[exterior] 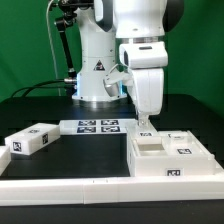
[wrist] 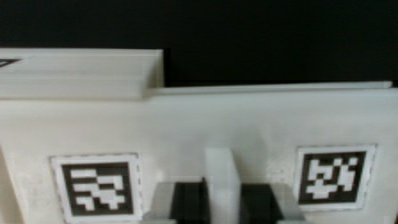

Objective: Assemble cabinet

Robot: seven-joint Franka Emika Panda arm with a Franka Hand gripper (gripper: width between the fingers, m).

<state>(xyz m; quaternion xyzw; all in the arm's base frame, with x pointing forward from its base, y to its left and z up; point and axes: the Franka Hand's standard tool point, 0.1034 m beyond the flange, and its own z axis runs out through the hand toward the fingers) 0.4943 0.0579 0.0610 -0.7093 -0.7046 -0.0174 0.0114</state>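
Note:
The robot's gripper should release the white door in the open half of the cabinet body (exterior: 151, 145), next to the tagged panel.
The white cabinet body (exterior: 165, 160) lies on the black table at the exterior view's right, open side up, with tags on its faces. My gripper (exterior: 147, 124) points straight down at its far edge. In the wrist view a cabinet door, partly slid into the body (wrist: 231, 120), fills much of the frame, with two tags and its thin handle (wrist: 230, 175) between them. My gripper (wrist: 230, 205) has a finger (wrist: 192, 205) tight against each side of that handle, shut on it. A separate white tagged cabinet piece (exterior: 30, 141) lies at the exterior view's left.
The marker board (exterior: 95, 126) lies flat in front of the robot base (exterior: 95, 85). A low white rail (exterior: 60, 186) runs along the table's front edge. Another white tagged piece (wrist: 80, 70) sits on the right side of the cabinet body.

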